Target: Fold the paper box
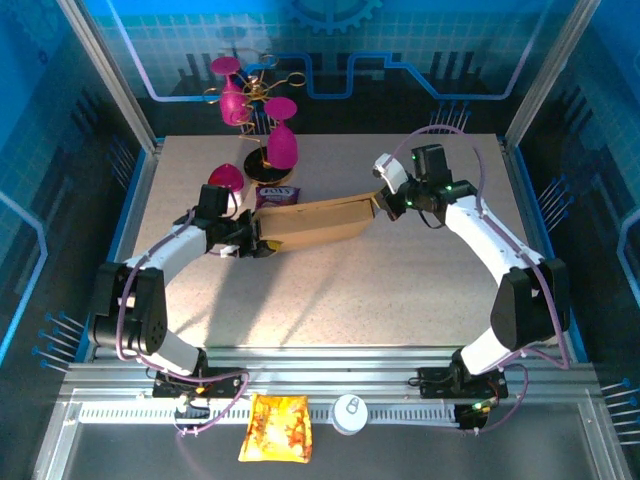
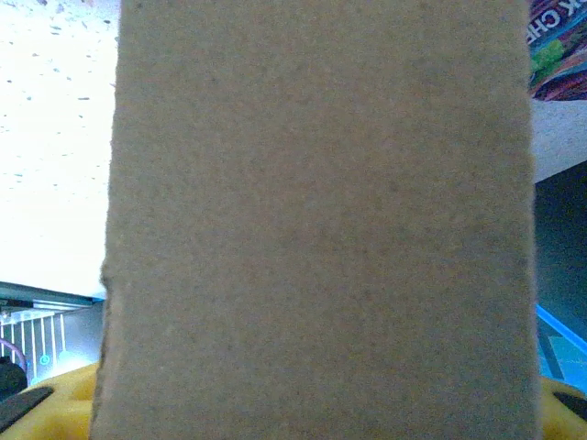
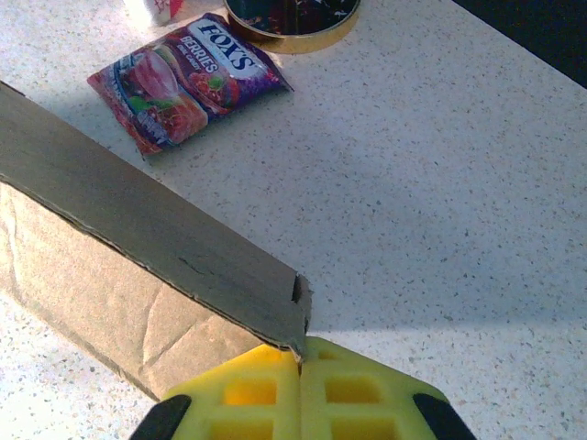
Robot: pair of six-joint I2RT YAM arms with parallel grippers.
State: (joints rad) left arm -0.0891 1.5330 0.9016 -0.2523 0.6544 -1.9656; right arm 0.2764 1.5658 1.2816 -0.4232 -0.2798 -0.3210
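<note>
The left gripper straddles the full width of the paper box's end, so it should open, back off and pinch that end's upper corner (image 1: 259,210) from above.
The paper box (image 1: 315,222), plain brown cardboard, long and box-shaped, hangs between both arms over the middle of the table. My left gripper (image 1: 250,240) is closed on its left end. In the left wrist view the cardboard (image 2: 321,220) spans from one yellow finger (image 2: 37,401) to the other and hides the jaws. My right gripper (image 1: 383,205) is shut on the box's right end. In the right wrist view its yellow fingers (image 3: 248,390) meet, with the corner of a box panel (image 3: 138,229) pinched between them at the gripper (image 3: 301,362).
A pink Fox's sweet packet (image 1: 277,194) (image 3: 188,78) lies just behind the box. A gold stand with pink glasses (image 1: 262,120) rises at the back, its round base (image 3: 292,18) close to the packet. A yellow snack bag (image 1: 277,428) and a white disc (image 1: 350,412) rest on the front rail.
</note>
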